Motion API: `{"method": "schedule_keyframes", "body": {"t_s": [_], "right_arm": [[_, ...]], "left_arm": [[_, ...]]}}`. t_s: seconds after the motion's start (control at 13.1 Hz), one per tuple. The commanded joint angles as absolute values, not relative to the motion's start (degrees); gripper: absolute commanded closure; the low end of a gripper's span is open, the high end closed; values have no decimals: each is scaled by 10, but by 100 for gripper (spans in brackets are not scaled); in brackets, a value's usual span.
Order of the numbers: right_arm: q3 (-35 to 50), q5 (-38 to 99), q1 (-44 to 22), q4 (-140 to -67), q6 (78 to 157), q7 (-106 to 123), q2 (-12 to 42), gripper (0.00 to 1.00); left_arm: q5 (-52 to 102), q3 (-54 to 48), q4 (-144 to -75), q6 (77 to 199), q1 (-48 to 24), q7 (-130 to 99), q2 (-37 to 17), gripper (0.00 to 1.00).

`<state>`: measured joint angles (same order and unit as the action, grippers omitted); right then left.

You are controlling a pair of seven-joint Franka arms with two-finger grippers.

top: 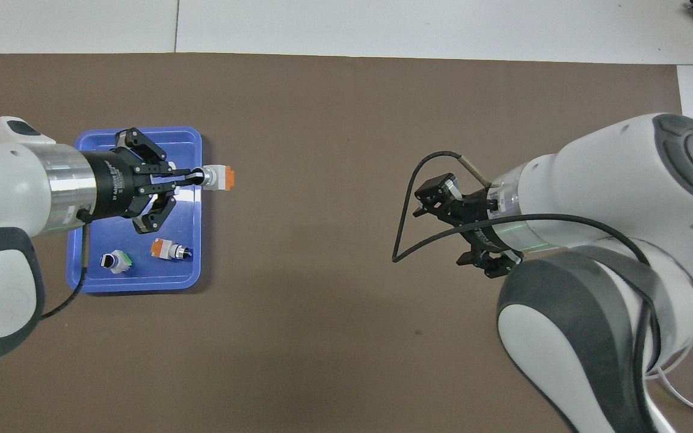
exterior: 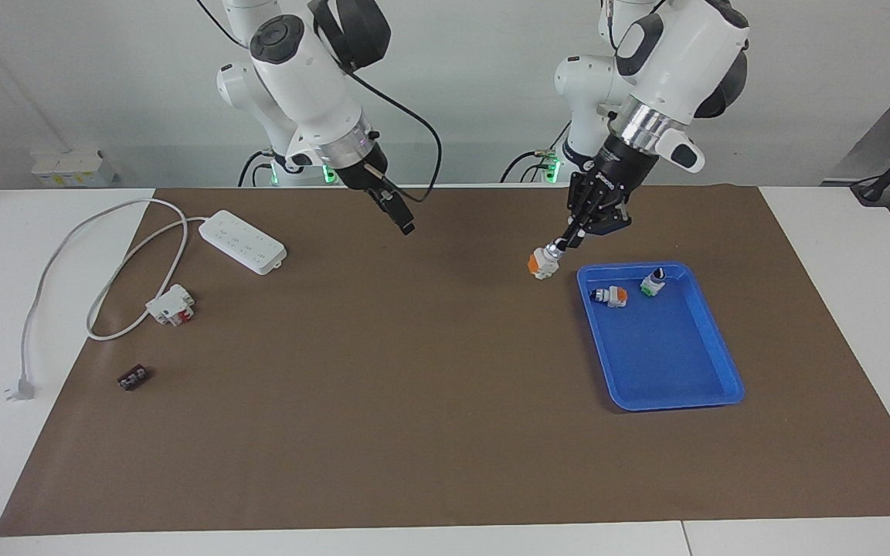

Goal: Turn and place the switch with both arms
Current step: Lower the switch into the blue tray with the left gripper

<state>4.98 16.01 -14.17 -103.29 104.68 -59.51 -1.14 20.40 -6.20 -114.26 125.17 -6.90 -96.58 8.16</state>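
Observation:
The robot's left gripper should release the orange-ended switch it holds, now tilted over the brown mat, in the blue tray (top: 113, 231), beside the green-based switch.
My left gripper (exterior: 562, 245) (top: 195, 177) is shut on the black knob of the switch (exterior: 543, 265) (top: 219, 178), which has an orange block end, a white body and a silver collar. The switch hangs tilted, orange end lowest, over the brown mat just beside the blue tray (exterior: 669, 355) (top: 142, 273). My right gripper (exterior: 403, 224) (top: 443, 231) is open and holds nothing, up over the mat near the power strip's end of the table.
In the tray lie another orange-ended switch (exterior: 611, 296) (top: 169, 249) and a green-based switch (exterior: 652, 283) (top: 117, 261). A white power strip (exterior: 242, 241) with its cable, a white-and-red block (exterior: 171, 304) and a small black part (exterior: 134, 378) lie toward the right arm's end.

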Motion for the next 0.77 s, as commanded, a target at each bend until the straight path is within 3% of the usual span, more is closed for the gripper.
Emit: {"method": "schedule_keyframes", "body": {"t_s": [0.0, 0.31, 0.69], "right_arm": [[54, 101, -112, -1028, 1035, -476, -25, 1], [54, 33, -74, -1002, 1027, -347, -23, 1], [54, -11, -48, -984, 1018, -259, -19, 1]], "left_arm": [[193, -66, -1211, 1255, 11, -789, 129, 100], [141, -66, -1223, 1255, 81, -603, 132, 100], [70, -67, -1223, 1245, 87, -478, 128, 100]]}}
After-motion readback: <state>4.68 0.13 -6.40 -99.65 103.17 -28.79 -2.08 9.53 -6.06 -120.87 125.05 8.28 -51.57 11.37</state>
